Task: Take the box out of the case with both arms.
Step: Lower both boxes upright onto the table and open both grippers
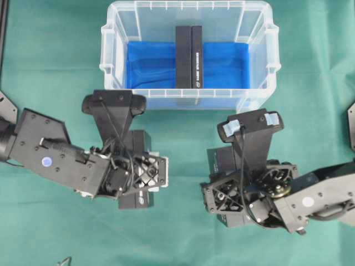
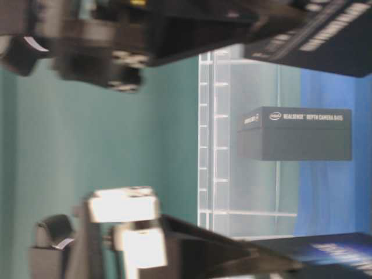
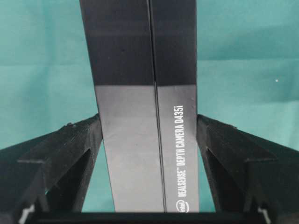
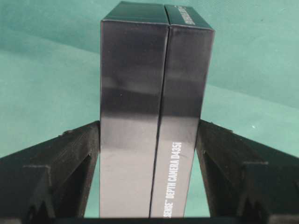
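The black box in my left gripper should be let go on the green cloth (image 1: 147,198), next to the box in my right gripper.
The clear case (image 1: 113,52) stands at the back of the green table, and its wall (image 2: 209,145) shows in the table-level view. A black box (image 1: 189,56) (image 2: 296,133) with white lettering lies on the blue sheet inside it. In front of the case, outside it, my left gripper (image 1: 145,173) (image 3: 148,122) is shut across a second, like black box (image 1: 136,198) (image 3: 140,140). Further right, my right gripper (image 1: 230,194) (image 4: 148,123) is shut across a third one (image 1: 218,160) (image 4: 140,116). In both wrist views the jaws press against the box's two sides. Neither gripper is over the case.
Green cloth (image 1: 50,66) covers the table. Black fixtures sit at the left edge (image 1: 5,108) and the right edge (image 1: 350,124). A thin cable loop (image 1: 65,260) lies at the front left. The two arms stand side by side with a gap between them.
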Motion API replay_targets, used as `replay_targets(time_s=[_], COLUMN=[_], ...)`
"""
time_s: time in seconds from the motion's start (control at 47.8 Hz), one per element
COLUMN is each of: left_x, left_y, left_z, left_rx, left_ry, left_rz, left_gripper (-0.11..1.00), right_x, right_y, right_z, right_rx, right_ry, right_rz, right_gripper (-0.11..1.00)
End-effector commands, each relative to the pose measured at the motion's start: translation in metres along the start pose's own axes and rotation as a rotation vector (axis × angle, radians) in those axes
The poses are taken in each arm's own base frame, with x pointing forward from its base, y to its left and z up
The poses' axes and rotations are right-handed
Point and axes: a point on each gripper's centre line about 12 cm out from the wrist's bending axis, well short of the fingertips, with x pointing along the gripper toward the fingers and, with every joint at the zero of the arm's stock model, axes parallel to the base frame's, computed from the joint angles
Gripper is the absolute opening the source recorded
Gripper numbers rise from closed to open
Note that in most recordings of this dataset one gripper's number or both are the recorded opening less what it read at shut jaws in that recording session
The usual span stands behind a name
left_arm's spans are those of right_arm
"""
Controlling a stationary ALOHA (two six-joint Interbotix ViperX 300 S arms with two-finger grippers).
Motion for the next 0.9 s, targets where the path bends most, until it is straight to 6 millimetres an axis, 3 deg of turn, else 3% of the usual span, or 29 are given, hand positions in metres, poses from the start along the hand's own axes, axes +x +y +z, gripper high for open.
replay_targets(time_s=[0.0,0.146,0.878], left_x=[0.001,0.016,0.016], left_y=[-0.005,-0.004,-0.008], left_z=[-0.009,-0.021,-0.025], left_rx=[-0.008,0.007,0.030], left_ry=[0.031,0.060,0.097], left_rz=[-0.061,-0.046,-0.093], left_gripper=[0.64,0.64,0.64], right_x=[-0.005,-0.002,0.011], right_y=[0.003,0.004,-0.004], right_z=[0.003,0.003,-0.001], right_rx=[0.027,0.031,0.007], right_ry=[0.020,0.027,0.035], right_rz=[0.049,0.062,0.052], right_gripper=[0.67,0.67,0.67])
